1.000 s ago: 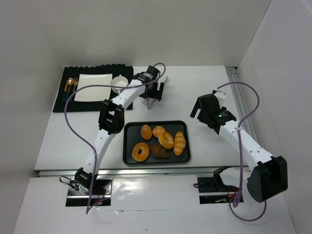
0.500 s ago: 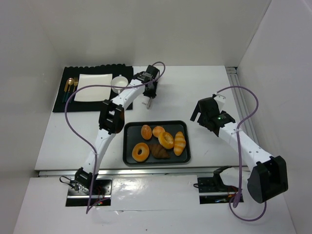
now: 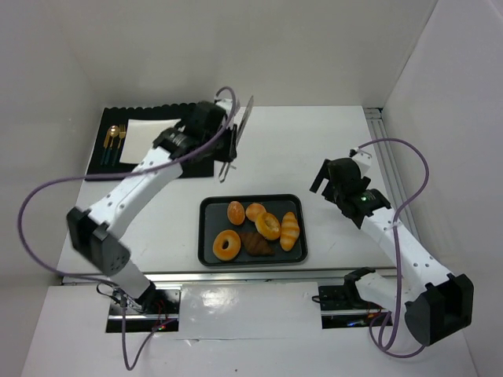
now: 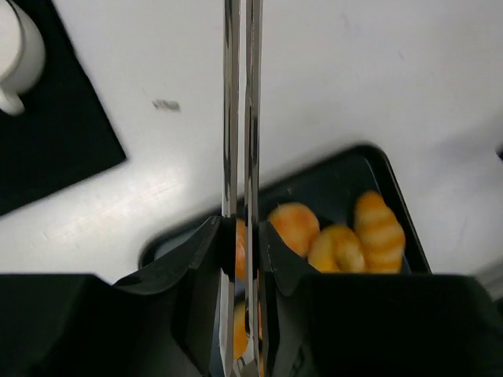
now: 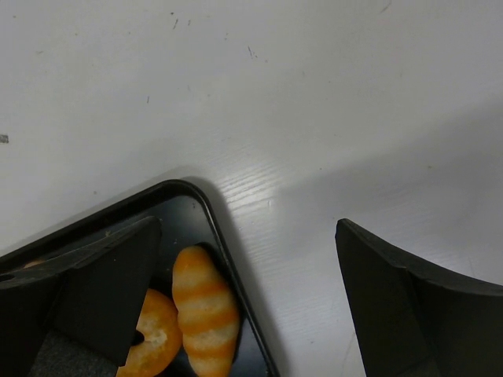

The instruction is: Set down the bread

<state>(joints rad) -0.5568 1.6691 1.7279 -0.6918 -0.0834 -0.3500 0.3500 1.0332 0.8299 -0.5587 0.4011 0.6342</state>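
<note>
The robot's left gripper will release the bread on the white plate's far corner [image 3: 168, 125] beside the white cup.
The bread, a golden-orange ring doughnut [image 3: 227, 244], lies at the near left of the black tray [image 3: 208, 206]. My left gripper [image 3: 229, 149] hangs above the table behind the tray's far left corner, shut on a pair of metal tongs [image 3: 244, 114]. In the left wrist view the tongs [image 4: 240, 94] run straight up from between the fingers [image 4: 200, 259], their two blades pressed together, over the tray [image 4: 385, 157]. My right gripper [image 3: 326, 177] is open and holds nothing. In the right wrist view it [image 5: 251, 298] spans the tray's far right corner [image 5: 196, 192].
The tray also holds a dark chocolate croissant [image 3: 256, 243], a striped croissant [image 3: 290, 230] and orange buns [image 3: 268, 225]. A black placemat [image 3: 98, 161] at the back left carries a white plate [image 3: 145, 129], gold cutlery [image 3: 114, 141] and a white cup [image 4: 16, 55].
My left gripper has shut on the tongs and lifted them off the table. That arm's elbow has swung out to the left. My right arm has shifted slightly.
</note>
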